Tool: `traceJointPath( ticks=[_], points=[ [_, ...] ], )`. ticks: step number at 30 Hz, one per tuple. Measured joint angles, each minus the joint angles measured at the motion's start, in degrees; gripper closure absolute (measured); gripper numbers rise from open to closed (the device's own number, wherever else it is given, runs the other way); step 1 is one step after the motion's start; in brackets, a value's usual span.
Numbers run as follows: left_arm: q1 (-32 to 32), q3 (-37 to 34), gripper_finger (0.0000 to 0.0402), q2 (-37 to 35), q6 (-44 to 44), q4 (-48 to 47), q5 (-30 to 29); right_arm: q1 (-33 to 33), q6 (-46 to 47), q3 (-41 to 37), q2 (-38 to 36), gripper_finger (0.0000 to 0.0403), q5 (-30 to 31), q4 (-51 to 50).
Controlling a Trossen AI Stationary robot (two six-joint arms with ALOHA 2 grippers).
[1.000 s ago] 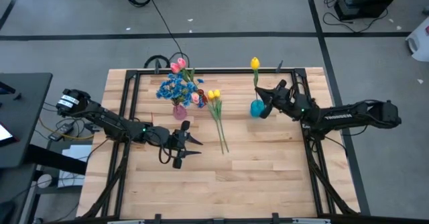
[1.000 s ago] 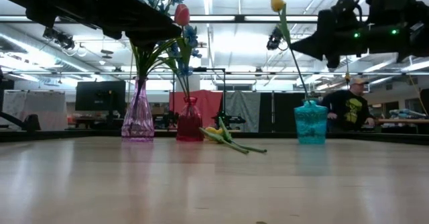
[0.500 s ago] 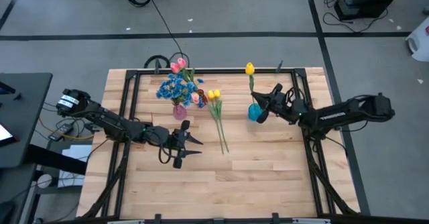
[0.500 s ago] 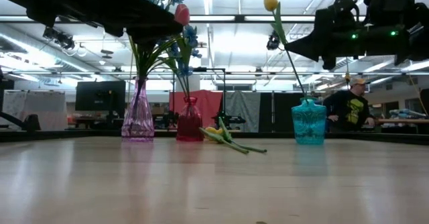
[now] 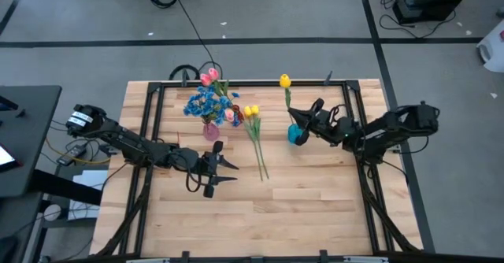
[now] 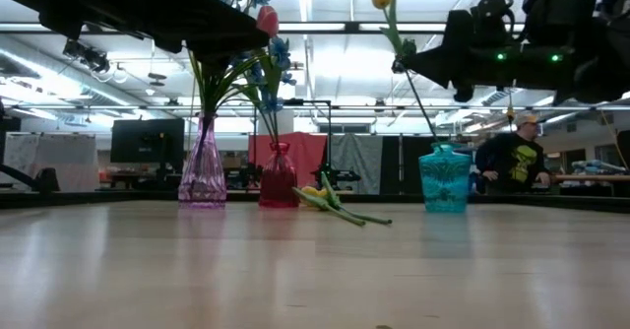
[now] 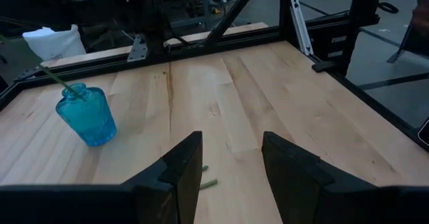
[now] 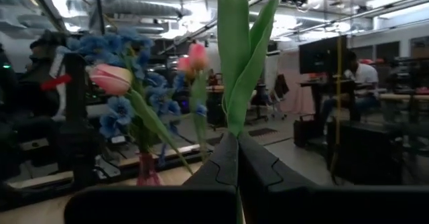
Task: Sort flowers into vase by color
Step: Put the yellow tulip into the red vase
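Note:
The robot's right gripper will release the yellow tulip once its stem is lowered down into the teal vase (image 5: 293,135).
A yellow tulip (image 5: 285,80) leans out of the teal vase (image 5: 296,134), its stem foot inside the vase neck (image 6: 440,150). My right gripper (image 5: 309,117) is shut on its stem above the vase. Two more yellow tulips (image 5: 253,129) lie flat on the table. Blue blossoms (image 5: 203,103) and pink tulips (image 5: 209,76) stand in a purple vase (image 6: 203,171) and a red vase (image 6: 279,179). My left gripper (image 5: 223,168) hovers open toward the table's near-left, away from all flowers. My right gripper pinches the yellow tulip's green stem just under its leaves (image 8: 235,129), about halfway up, between its two fingers. The fingers come from the table's right, lying across the stem (image 6: 406,63). The flower tilts toward the table's left, with its lower end in the teal vase.
A black metal frame (image 5: 236,83) runs round the table's far and side edges. Bare wood lies across the table's near half (image 5: 299,208). A person (image 6: 512,157) sits in the room beyond the table.
My right gripper has moved toward the table's left, staying shut on the stem. The yellow tulip has tipped further to the left, its blossom swinging that way. The teal vase has slid a little to the left with it.

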Motion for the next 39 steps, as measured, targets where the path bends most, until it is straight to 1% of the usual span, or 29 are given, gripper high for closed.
traceJointPath(
  ticks=[5, 9, 13, 20, 25, 27, 32, 39],
  points=[
    [-0.01, 0.00, 0.0238, 0.00, -0.01, 0.00, 0.00, 0.00, 0.01, 2.99, 4.60, 0.0396, -2.70, 2.78],
    [0.00, 0.00, 0.0238, 0.01, -0.02, -0.08, 0.00, 0.00, -0.29, 4.33, 6.82, 0.0396, -2.88, 2.66],
    [0.00, 0.00, 0.0238, -0.01, -0.03, -0.66, 0.00, 0.00, -0.09, 3.95, 7.28, 0.0396, -2.59, 2.71],
    [-0.01, 0.00, 0.0238, -0.01, -0.24, -0.92, 0.00, 0.35, 1.08, 0.27, 4.23, 0.0396, -1.21, 2.49],
    [0.00, 0.00, 0.0238, -0.01, -0.55, -0.90, 0.00, 2.40, 0.98, -4.43, 0.78, 0.0396, 2.08, 2.54],
    [0.00, 0.00, 0.0238, -0.01, -0.64, -0.90, 0.00, 3.29, 0.84, -6.38, -0.42, 0.0395, 2.28, 2.67],
    [-0.02, 0.00, 0.0238, -0.01, -1.16, -0.88, 0.00, 5.13, 0.88, -9.68, -2.24, 0.0375, 2.15, 2.66],
    [0.00, 0.00, 0.0238, -0.01, -1.16, -0.70, 0.00, 6.89, 1.04, -10.51, -2.46, 0.0323, 2.26, 1.82]
  ],
)
